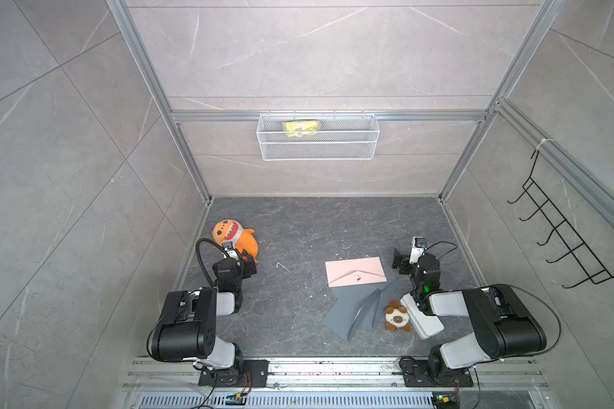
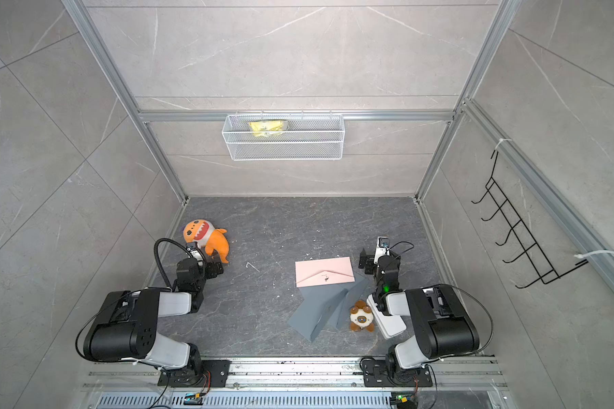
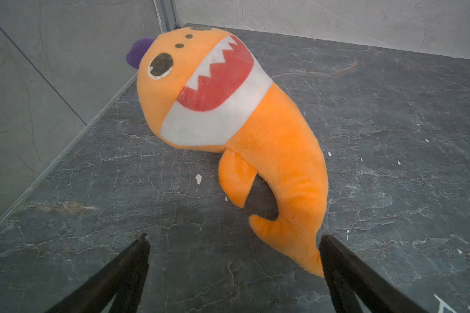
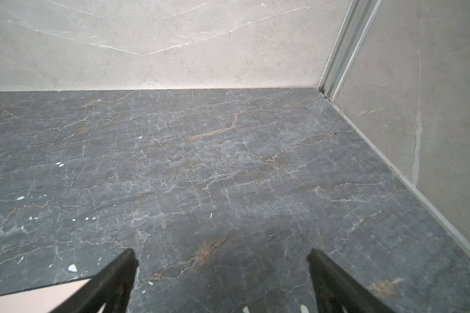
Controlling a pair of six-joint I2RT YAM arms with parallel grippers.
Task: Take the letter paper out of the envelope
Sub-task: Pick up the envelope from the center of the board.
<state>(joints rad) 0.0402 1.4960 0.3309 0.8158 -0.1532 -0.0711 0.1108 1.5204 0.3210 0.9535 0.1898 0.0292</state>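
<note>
The pink envelope lies beside the grey folded sheets, and I will close my right gripper on its near long edge (image 1: 366, 283), around the middle of that edge.
A pink envelope (image 1: 355, 272) (image 2: 324, 272) lies flat right of the floor's middle, its pointed flap down and closed. One corner of the envelope (image 4: 38, 295) shows in the right wrist view. The letter paper is hidden. My right gripper (image 1: 399, 261) (image 2: 366, 262) (image 4: 223, 253) hovers just right of the envelope, open and empty, over bare floor. My left gripper (image 1: 250, 262) (image 2: 217, 267) (image 3: 235, 238) is far to the left, open, holding nothing. An orange shark plush's tail reaches between its fingers.
Grey folded sheets (image 1: 357, 310) lie in front of the envelope, partly under it. A small brown-and-white plush (image 1: 397, 317) and a white flat slab (image 1: 428, 324) sit under the right arm. The orange shark plush (image 1: 233, 235) (image 3: 228, 108) lies near the left wall. A wire basket (image 1: 318, 148) hangs on the back wall.
</note>
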